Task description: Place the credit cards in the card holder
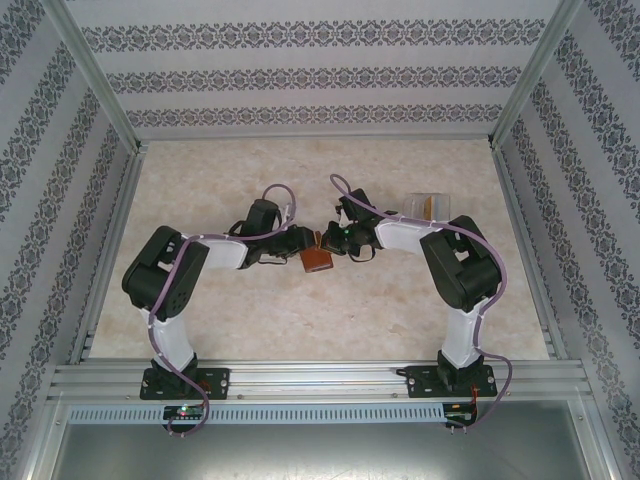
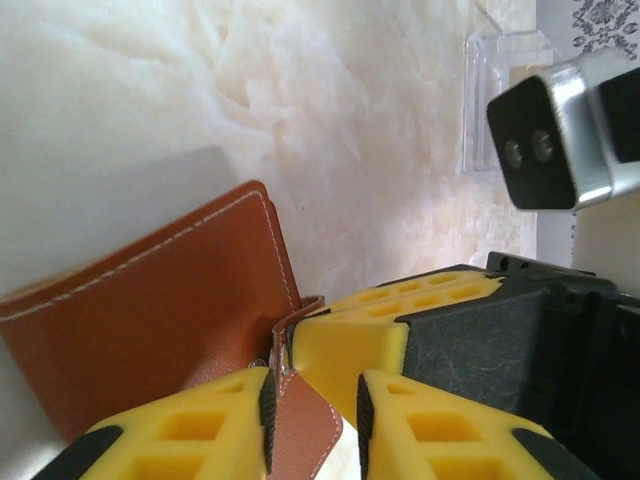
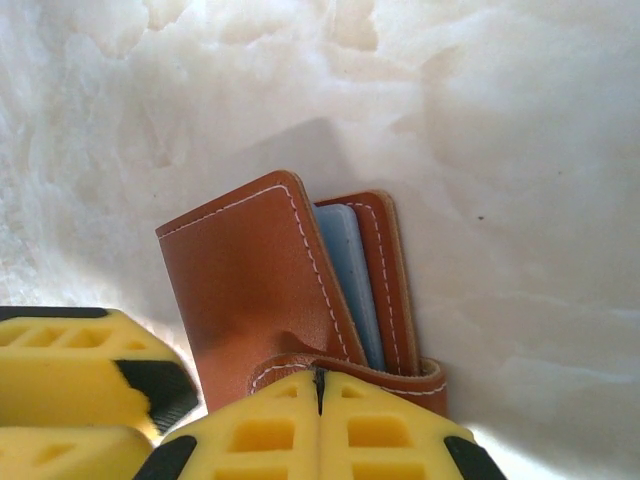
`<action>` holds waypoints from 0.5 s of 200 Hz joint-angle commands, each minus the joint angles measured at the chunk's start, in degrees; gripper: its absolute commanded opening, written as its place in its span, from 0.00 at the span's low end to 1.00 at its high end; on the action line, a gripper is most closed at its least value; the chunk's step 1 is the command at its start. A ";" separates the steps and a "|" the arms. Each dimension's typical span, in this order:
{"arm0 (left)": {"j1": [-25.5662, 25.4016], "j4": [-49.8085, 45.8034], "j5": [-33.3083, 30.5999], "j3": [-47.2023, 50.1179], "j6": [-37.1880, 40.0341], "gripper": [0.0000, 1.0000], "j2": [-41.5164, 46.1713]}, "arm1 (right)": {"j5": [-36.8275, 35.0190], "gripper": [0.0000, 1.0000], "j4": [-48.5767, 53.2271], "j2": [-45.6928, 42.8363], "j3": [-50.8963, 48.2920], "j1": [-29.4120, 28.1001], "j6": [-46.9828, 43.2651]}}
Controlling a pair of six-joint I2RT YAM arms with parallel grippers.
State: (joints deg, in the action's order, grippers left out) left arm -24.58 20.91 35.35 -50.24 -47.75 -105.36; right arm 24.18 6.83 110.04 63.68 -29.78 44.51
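Observation:
The strap's loose end is past my right gripper's fingers and the stud is uncovered, so next my right gripper opens and grabs the strap nearer its loose end [image 3: 262,373].
The card holder [image 1: 317,260] is a reddish-brown wallet at mid-table, between both grippers. In the right wrist view blue-grey clear plastic [image 3: 350,280] sleeves show inside the card holder [image 3: 250,290], between its front cover and back panel. My right gripper [image 3: 319,385] is shut at the wallet's closing strap, its yellow fingertips pressed together. My left gripper [image 2: 312,395] stands open beside it. The wallet's flap [image 2: 300,420] lies against one of its pads, with a gap to the other. The right gripper's finger [image 2: 350,340] touches the strap just ahead.
A clear plastic box [image 1: 425,207] stands behind the right arm, also seen as the clear plastic box [image 2: 500,100] from the left wrist. The right wrist's camera housing [image 2: 545,140] hangs close above. Patterned walls and metal rails [image 1: 300,375] border the pale marble table.

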 commanded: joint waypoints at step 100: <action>1.38 -11.42 -6.89 2.06 6.15 0.07 0.76 | -6.06 0.15 11.50 -3.68 6.33 -3.00 -9.27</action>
State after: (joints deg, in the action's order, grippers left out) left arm -23.59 11.27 29.63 -49.12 -43.70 -103.63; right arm 21.39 13.74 109.30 67.18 -31.55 39.11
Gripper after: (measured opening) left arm 0.073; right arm 0.134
